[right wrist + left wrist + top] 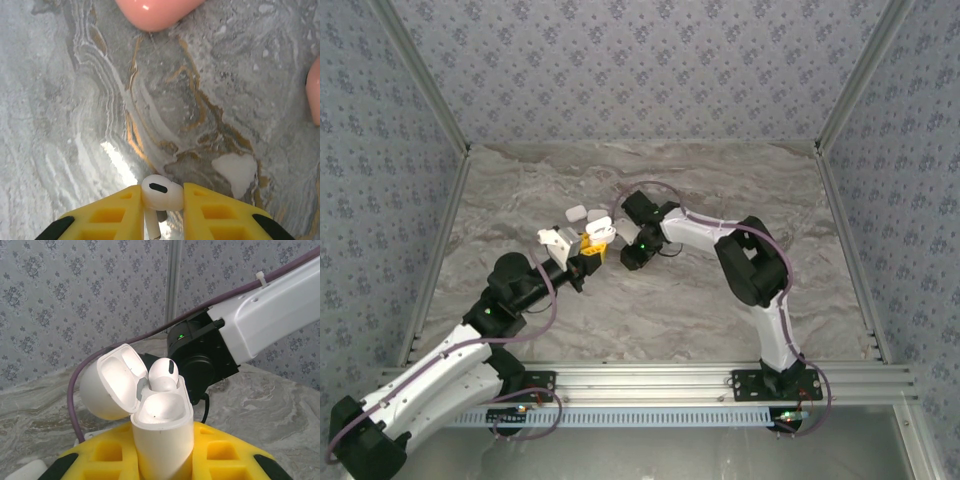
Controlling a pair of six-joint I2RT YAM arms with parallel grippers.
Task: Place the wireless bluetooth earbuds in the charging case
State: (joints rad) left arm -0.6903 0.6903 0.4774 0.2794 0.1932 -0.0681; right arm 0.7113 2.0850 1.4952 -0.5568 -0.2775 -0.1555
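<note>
My right gripper is holding the earbud with its stem crooked for the case's near slot, so it should put the earbud down and take its head (162, 193) from another angle.
My left gripper (162, 455) is shut on a white charging case (161, 432), held upright between its yellow fingers with the lid (107, 387) swung open to the left. One white earbud (163, 374) sits in the far slot and the near slot is bare. From above, the case (601, 231) and left gripper (591, 251) are at the table's middle. My right gripper (161, 201) is shut on a second white earbud (162, 194), stem pointing down, just above the marble. From above, the right gripper (632, 258) hangs just right of the case.
Two pink rounded objects lie on the marble table (75, 100), one at the top (157, 12) and one at the right edge (315, 97). Small white pieces (577, 212) rest behind the case. Patterned walls enclose the table, with a metal rail (650, 380) along the front.
</note>
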